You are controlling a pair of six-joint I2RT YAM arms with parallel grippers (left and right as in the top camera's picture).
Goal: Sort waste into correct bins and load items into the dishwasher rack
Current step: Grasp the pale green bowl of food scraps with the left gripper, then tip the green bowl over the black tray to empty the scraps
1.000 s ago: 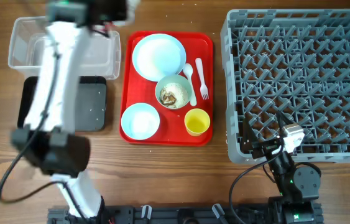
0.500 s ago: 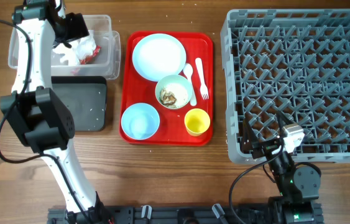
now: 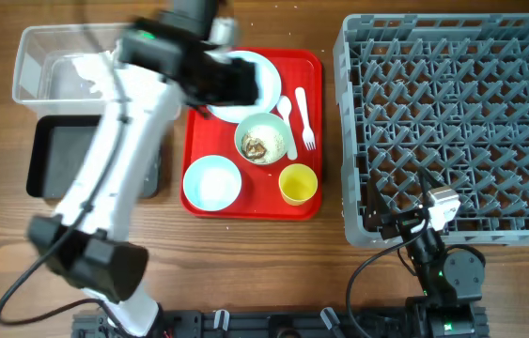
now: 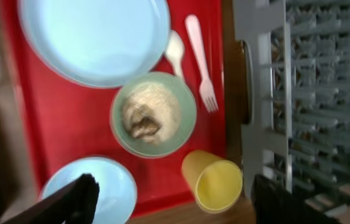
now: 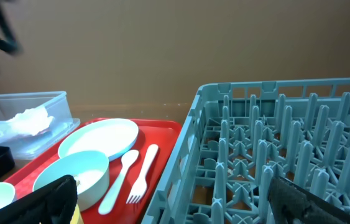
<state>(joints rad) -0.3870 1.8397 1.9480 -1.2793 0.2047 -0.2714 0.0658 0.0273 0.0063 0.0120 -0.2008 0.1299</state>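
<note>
I need to next move my left gripper to the green-white bowl and close it on the bowl's rim (image 3: 288,141) (image 4: 194,114) beside the handle of the spoon.
My left gripper (image 3: 231,83) hangs open and empty above the red tray, hiding part of the pale blue plate (image 3: 262,75). Below it, the left wrist view shows the plate (image 4: 94,37), the green-white bowl (image 4: 153,115) holding food scraps, the blue bowl (image 4: 87,186), the yellow cup (image 4: 215,183), the spoon (image 4: 176,50) and the fork (image 4: 201,62). The crumpled napkin (image 5: 28,121) lies in the clear bin (image 3: 43,47). The black bin (image 3: 67,155) sits in front of it. My right gripper (image 3: 397,223) rests open at the dishwasher rack's (image 3: 452,122) near left corner.
The red tray (image 3: 313,70) lies between the two bins and the rack, close to the rack's left wall. The left arm stretches diagonally over the black bin and the tray's left side. Bare wooden table shows in front of the tray.
The left gripper opened over the clear bin, where the napkin showed. It has since swung right to hang above the tray. The right arm has not moved.
</note>
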